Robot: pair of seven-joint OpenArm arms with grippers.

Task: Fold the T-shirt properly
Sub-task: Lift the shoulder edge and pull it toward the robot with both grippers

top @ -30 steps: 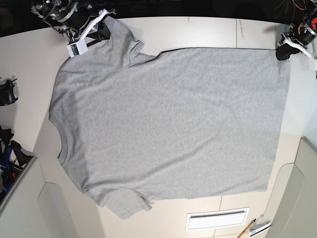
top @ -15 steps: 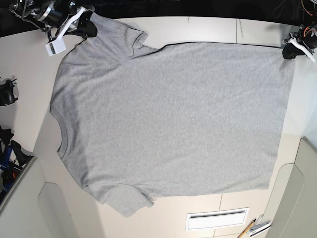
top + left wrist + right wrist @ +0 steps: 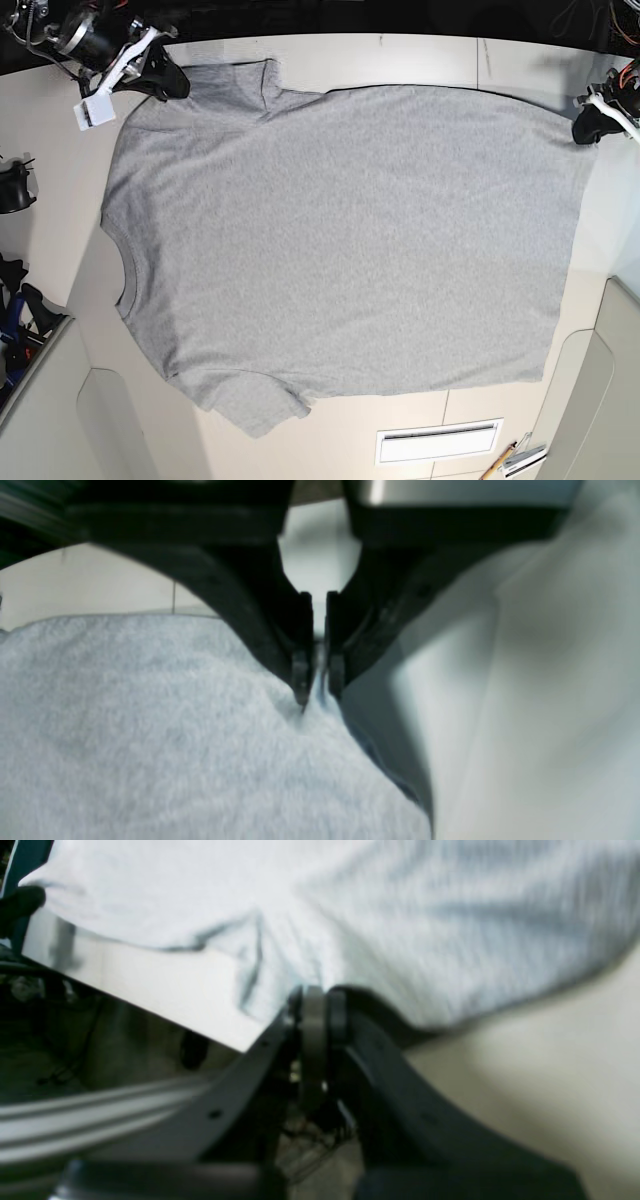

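Observation:
I will use my right gripper to lay the T-shirt's upper sleeve edge on the shirt's body just inside the neckline (image 3: 181,272).
The light grey T-shirt (image 3: 340,240) lies spread flat on the white table (image 3: 400,55), neck to the left and hem to the right. No lettering shows. My right gripper (image 3: 170,82) is at the top left, shut on the shirt's upper sleeve edge. The right wrist view shows its jaws (image 3: 313,995) closed on the pale fabric (image 3: 400,915). My left gripper (image 3: 584,130) is at the top right, shut on the hem corner. The left wrist view shows its tips (image 3: 315,680) pinching the grey cloth (image 3: 150,740).
A white slotted vent (image 3: 438,441) and a pencil (image 3: 500,462) lie near the front edge. Black gear (image 3: 14,186) sits at the left edge. Grey panels stand at the lower right (image 3: 600,400) and lower left (image 3: 40,420). The table's back edge runs behind both grippers.
My right gripper has moved left with the sleeve, which now lies narrower along the top edge. My left gripper has shifted slightly right and forward with the hem corner, leaving the top edge more curved.

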